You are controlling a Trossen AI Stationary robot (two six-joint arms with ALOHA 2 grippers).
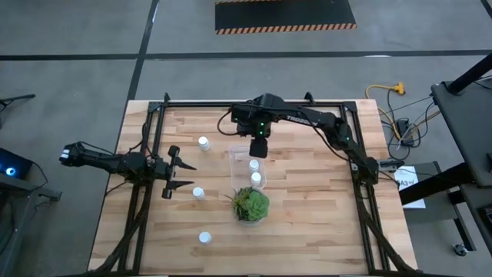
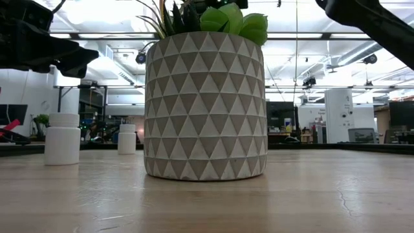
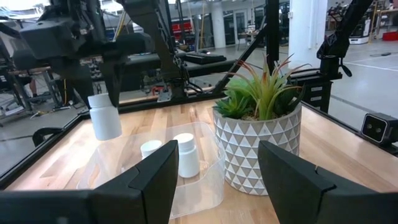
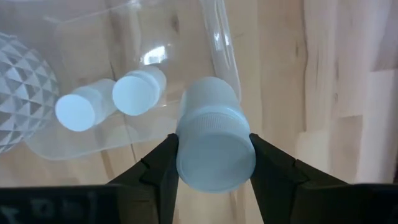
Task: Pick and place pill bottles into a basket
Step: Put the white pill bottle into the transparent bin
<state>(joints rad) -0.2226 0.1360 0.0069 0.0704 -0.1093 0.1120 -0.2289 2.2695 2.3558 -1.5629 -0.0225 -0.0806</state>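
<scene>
The white pill bottle, now held above the basket's far end, will be let go by my right gripper in the clear basket's far end (image 1: 254, 153) (image 4: 191, 74), behind the two standing bottles.
The clear basket (image 1: 240, 163) stands mid-table with two white pill bottles (image 1: 253, 165) (image 1: 256, 178) upright inside; they also show in the left wrist view (image 3: 186, 155) (image 3: 151, 149). My right gripper (image 1: 258, 148) is shut on a third bottle (image 3: 104, 117) above the basket's far end. Three more bottles stand on the table on their bases: one (image 1: 204, 143) to the basket's far left, one (image 1: 198, 193) just in front of my left gripper, one (image 1: 205, 238) near the front. My left gripper (image 1: 181, 173) is open and empty, left of the basket. My right gripper pinches the bottle by its cap (image 4: 216, 158), one finger on either side. The fingers (image 4: 163, 165) come from above, pointing down. The bottle hangs upright below them, lifted clear over the basket's far end (image 4: 217, 43).
A green plant in a triangle-patterned pot (image 1: 250, 205) stands right at the basket's near end and fills the low view (image 2: 206, 107). Black frame rails (image 1: 146, 146) run along the table's left, right and far sides.
</scene>
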